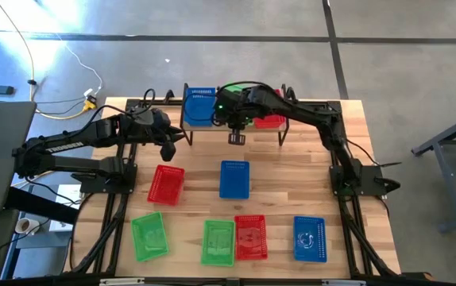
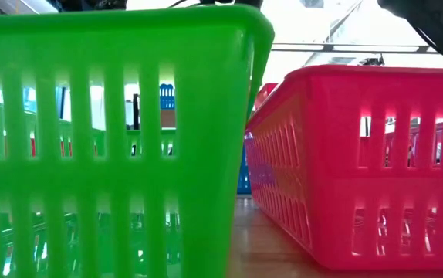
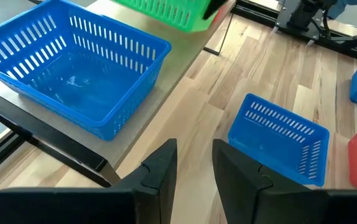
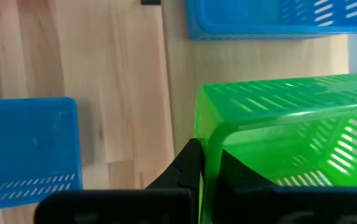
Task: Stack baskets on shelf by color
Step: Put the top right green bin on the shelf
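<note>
I should use my right gripper to set the green basket down on the shelf (image 1: 235,106) (image 4: 309,149), in between the blue basket and the red basket. The green basket is now over the shelf's middle.
The shelf (image 1: 212,129) stands at the table's far side. A blue basket (image 1: 199,106) rests on its left end and a red basket (image 1: 272,121) on its right end. My right gripper (image 4: 211,171) is shut on a green basket (image 4: 290,130) over the shelf's middle; the arm hides most of that basket in the high view. My left gripper (image 3: 194,168) is open and touches nothing; it hovers by the shelf's left front corner, next to the blue basket (image 3: 73,68). The green basket (image 3: 166,12) shows beyond it. My right gripper pinches the green basket's near-side wall at its rim (image 4: 204,134), one finger (image 4: 188,165) outside and the other (image 4: 241,177) inside. The fingers point down from above. The basket is held tilted over the shelf board.
On the tabletop lie a red basket (image 1: 165,183) and a blue basket (image 1: 234,179) in the middle. Along the near edge lie two green baskets (image 1: 149,236) (image 1: 218,241), a red one (image 1: 250,237) and a blue one (image 1: 309,238). The low view is filled by a green (image 2: 113,139) and a red (image 2: 360,162) basket.
</note>
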